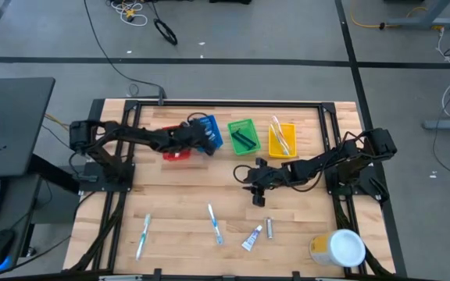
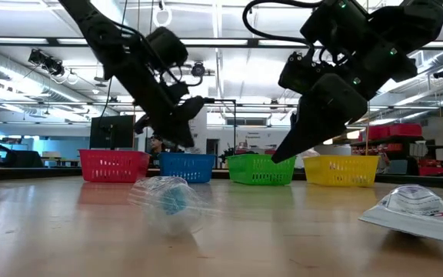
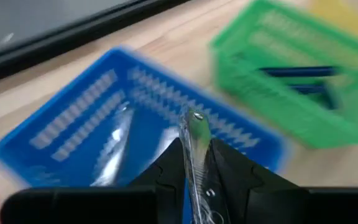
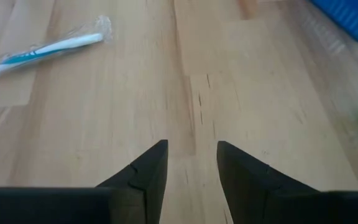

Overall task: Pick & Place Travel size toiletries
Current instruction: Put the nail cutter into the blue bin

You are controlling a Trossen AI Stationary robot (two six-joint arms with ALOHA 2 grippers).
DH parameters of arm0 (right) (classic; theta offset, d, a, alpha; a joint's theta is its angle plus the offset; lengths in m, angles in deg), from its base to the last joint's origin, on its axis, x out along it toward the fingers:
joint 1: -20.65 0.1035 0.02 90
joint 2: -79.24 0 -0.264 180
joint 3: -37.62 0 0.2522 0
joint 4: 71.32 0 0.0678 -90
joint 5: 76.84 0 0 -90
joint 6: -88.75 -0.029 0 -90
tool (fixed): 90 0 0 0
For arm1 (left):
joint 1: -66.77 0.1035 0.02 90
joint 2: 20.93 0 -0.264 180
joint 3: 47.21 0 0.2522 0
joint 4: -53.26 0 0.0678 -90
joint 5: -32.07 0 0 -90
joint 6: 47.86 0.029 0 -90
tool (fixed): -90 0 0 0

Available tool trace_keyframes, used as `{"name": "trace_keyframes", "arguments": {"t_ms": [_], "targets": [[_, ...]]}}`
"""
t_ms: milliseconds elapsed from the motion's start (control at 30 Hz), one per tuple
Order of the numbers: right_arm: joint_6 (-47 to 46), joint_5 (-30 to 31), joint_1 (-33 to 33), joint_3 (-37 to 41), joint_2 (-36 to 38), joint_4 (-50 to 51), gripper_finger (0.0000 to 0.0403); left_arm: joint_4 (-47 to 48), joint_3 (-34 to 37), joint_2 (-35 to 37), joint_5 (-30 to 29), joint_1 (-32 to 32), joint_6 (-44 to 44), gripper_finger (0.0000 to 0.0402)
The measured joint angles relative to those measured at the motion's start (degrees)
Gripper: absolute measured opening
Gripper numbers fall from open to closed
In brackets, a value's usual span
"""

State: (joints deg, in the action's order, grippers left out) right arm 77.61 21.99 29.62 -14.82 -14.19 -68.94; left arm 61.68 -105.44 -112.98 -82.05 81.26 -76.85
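My left gripper has the clear-wrapped toiletry. Next, I put it down beside the other wrapped items inside the blue bin point(image 1: 212, 134) point(image 3: 197, 149). The toiletry is now held over that bin.
My left gripper point(image 1: 204, 140) hangs over the blue bin point(image 1: 211, 129) and is shut on a thin clear-wrapped toiletry point(image 3: 194, 140). More clear-wrapped items point(image 3: 114, 146) lie in that bin. My right gripper point(image 1: 251, 182) is open and empty above bare wood at mid-table, in front of the green bin point(image 1: 243, 136). On the near table lie two blue-and-white toothbrushes point(image 1: 144, 234) point(image 1: 214, 224), a toothpaste tube point(image 1: 251, 238) and a small grey item point(image 1: 269, 228). One toothbrush also shows in the right wrist view point(image 4: 42, 48). My left gripper pinches the thin clear-wrapped toiletry between its two fingers point(image 3: 169, 165). The toiletry lies along the fingers, and its rounded free end point(image 3: 196, 118) sticks out past the fingertips. It is lifted clear above the blue bin.
A red bin point(image 1: 176, 153) stands left of the blue one. The green bin holds dark slim items, and a yellow bin point(image 1: 282, 139) holds toothbrushes. A yellow tub with a white lid point(image 1: 339, 248) stands at the near right corner. Black frame rails run along the table's sides.
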Motion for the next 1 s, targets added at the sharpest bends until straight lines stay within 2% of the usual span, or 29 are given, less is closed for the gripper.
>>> {"name": "trace_keyframes", "arguments": {"t_ms": [133, 367, 533, 800, 1000], "targets": [[0.0, 0.0, 0.0, 0.0, 0.0, 0.0, 0.0149, 2.8, 0.0, 0.0, 3.0, 2.8, -0.4, 0.0071], [0.0, 0.0, 0.0, 0.0, 0.0, 0.0, 0.0149, -1.7, 0.0, 0.0, 7.3, 4.0, 4.8, 0.007], [0.0, 0.0, 0.0, 0.0, 0.0, -0.1, 0.0149, -1.3, 0.0, -0.1, 7.4, 4.0, 8.4, 0.0071], [0.0, 0.0, 0.0, 0.1, 0.0, -1.6, 0.0149, -3.0, 0.0, -5.3, 9.7, 4.0, 10.3, 0.0072], [0.0, 0.0, 0.0, 0.1, 0.0, -1.8, 0.0149, -3.7, 0.0, -5.4, 10.8, 4.0, 12.1, 0.0075]]}}
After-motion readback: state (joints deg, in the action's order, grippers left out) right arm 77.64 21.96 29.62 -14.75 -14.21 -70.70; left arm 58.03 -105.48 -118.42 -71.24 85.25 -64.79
